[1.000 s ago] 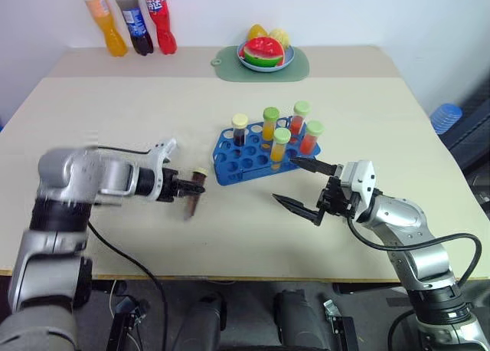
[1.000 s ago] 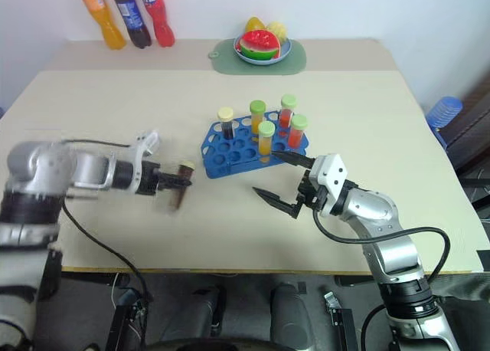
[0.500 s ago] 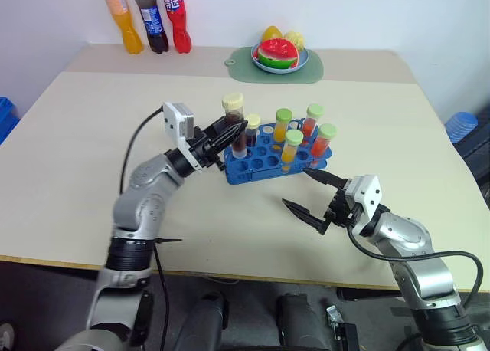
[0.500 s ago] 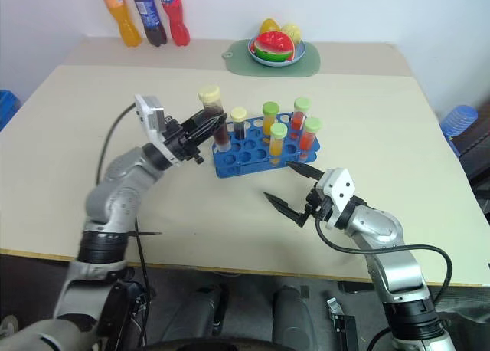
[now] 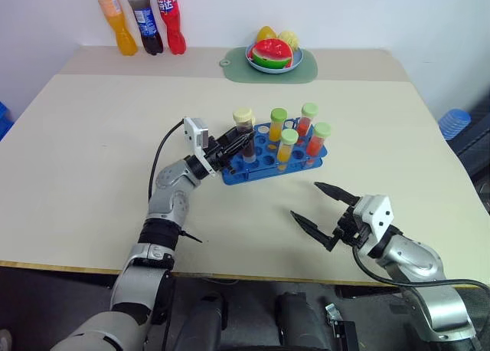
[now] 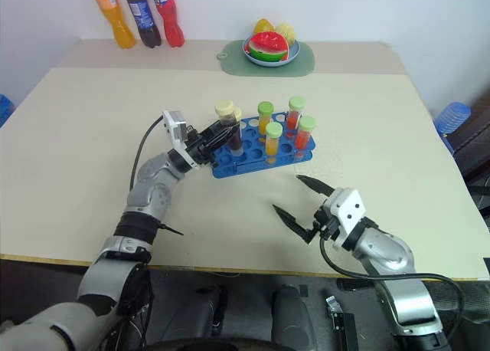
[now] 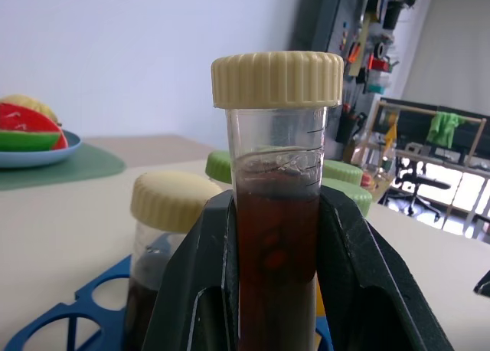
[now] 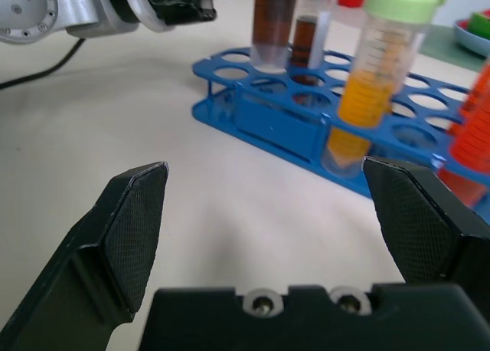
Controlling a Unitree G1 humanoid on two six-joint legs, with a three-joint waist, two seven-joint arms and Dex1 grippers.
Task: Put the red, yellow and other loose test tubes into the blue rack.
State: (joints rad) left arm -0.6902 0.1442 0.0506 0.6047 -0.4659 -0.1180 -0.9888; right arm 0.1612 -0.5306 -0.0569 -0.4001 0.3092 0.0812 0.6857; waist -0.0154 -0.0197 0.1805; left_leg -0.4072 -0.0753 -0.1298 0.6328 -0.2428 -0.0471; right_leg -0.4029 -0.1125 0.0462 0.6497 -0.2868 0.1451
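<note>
Next, my left gripper lets go of the dark brown test tube in the blue rack's front row [image 5: 253,168], before the other dark tube. The held tube is upright at a hole now.
My left gripper [image 5: 236,142] is shut on a test tube [image 7: 277,244] of dark brown liquid with a cream cap [image 5: 243,115]. The tube stands upright, its round bottom at or just above a hole near the left end of the blue rack [image 5: 264,167]. The black fingers [image 7: 191,290] clamp the tube on both sides. Several capped tubes stand in the rack: another dark one [image 8: 310,29], yellow-orange ones [image 5: 288,145] and red ones [image 5: 320,139]. My right gripper [image 5: 304,199] is open and holds nothing, low over the table in front of the rack's right end.
Three soda bottles [image 5: 142,27] stand at the back left corner. A green mat [image 5: 306,69] with a fruit plate lies at the back middle. A blue water jug [image 5: 453,121] sits beyond the table's right edge.
The left arm carried the dark tube from the table's left over to the rack and turned it upright. The right gripper drew back toward the front edge, still open. The camera view shifted too.
</note>
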